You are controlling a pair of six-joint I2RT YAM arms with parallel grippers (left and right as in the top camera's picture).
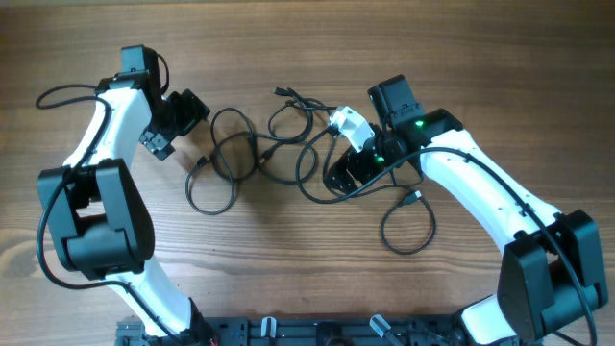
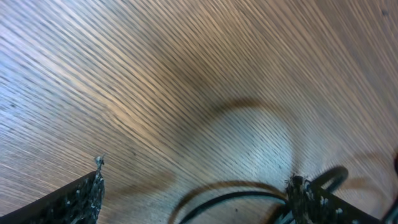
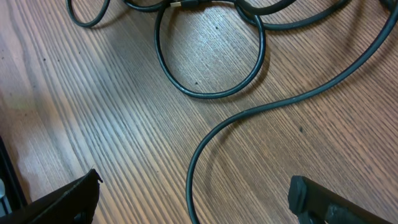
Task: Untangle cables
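Observation:
My right gripper should grab the bend of the single cable strand (image 1: 334,191) (image 3: 191,208) that runs past the round loop at the edge of the tangle.
The cables (image 1: 252,154) lie as loose, overlapping black loops across the middle of the wooden table, with one separate loop (image 1: 408,226) nearer the front right. My left gripper (image 1: 190,133) hovers at the left edge of the loops. In its wrist view the left gripper (image 2: 196,174) is open, low over the wood, and a cable arc (image 2: 236,198) lies between its fingers. My right gripper (image 1: 338,178) hangs over the right side of the tangle. In its wrist view the right gripper (image 3: 194,180) stands open, with one cable strand (image 3: 205,140) running between the fingers and a round loop (image 3: 249,68) beyond.
A black base rail (image 1: 317,332) runs along the table's front edge. A thicker arm wire (image 1: 58,96) curls at the far left. Bare wood surrounds the loops at the back and front.

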